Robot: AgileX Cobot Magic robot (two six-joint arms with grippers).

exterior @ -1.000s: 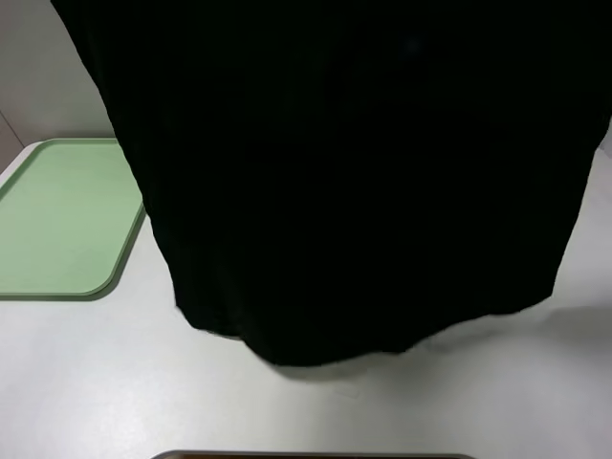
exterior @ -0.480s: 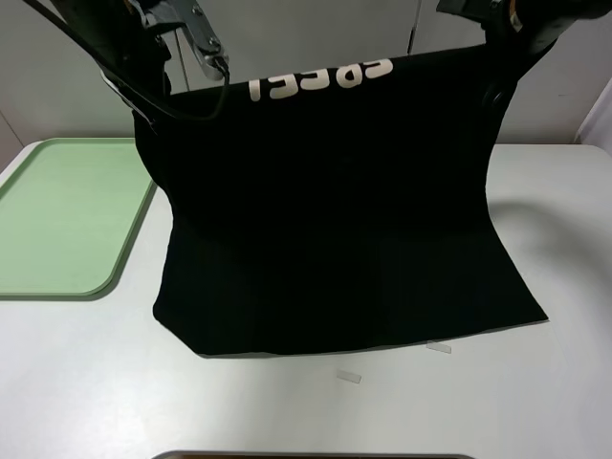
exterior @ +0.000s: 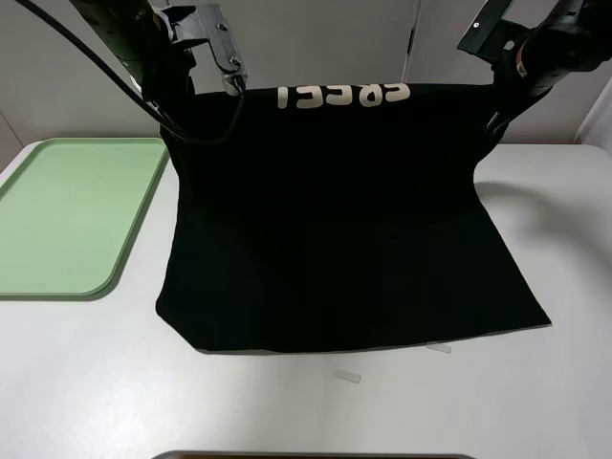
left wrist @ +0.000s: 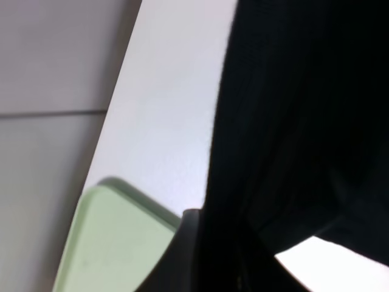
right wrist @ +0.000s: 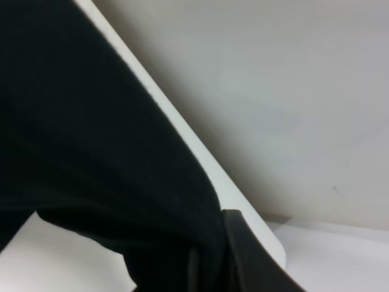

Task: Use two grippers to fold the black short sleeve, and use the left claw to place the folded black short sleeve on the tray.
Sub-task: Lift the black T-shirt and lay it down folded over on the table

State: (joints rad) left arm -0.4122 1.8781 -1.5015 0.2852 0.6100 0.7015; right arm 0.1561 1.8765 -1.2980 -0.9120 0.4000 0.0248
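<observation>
The robot's left gripper will release the raised corner of the black short sleeve on its flat side edge (exterior: 153, 287) by the tray's near corner.
The black short sleeve (exterior: 335, 220) hangs between both grippers, its raised edge with white lettering (exterior: 344, 96) stretched taut at the back. Its near part lies flat on the white table. My left gripper (exterior: 180, 96) is shut on the raised left corner, and my right gripper (exterior: 495, 103) is shut on the raised right corner. In the left wrist view, black cloth (left wrist: 304, 121) fills the side next to a dark finger (left wrist: 193, 255), with the tray's corner (left wrist: 115, 243) beyond. The right wrist view shows cloth (right wrist: 91, 152) bunched at a finger (right wrist: 243, 261). The mint-green tray (exterior: 57, 210) lies left of the shirt.
Two small clear strips (exterior: 349, 377) (exterior: 438, 348) lie on the table just in front of the shirt's near hem. A dark edge (exterior: 316, 456) runs along the table's front. A pale wall stands behind the table.
A second ago the shirt hung close and filled the high view. Its raised edge has swung back, the lettering shows, and the near part has settled flat on the table.
</observation>
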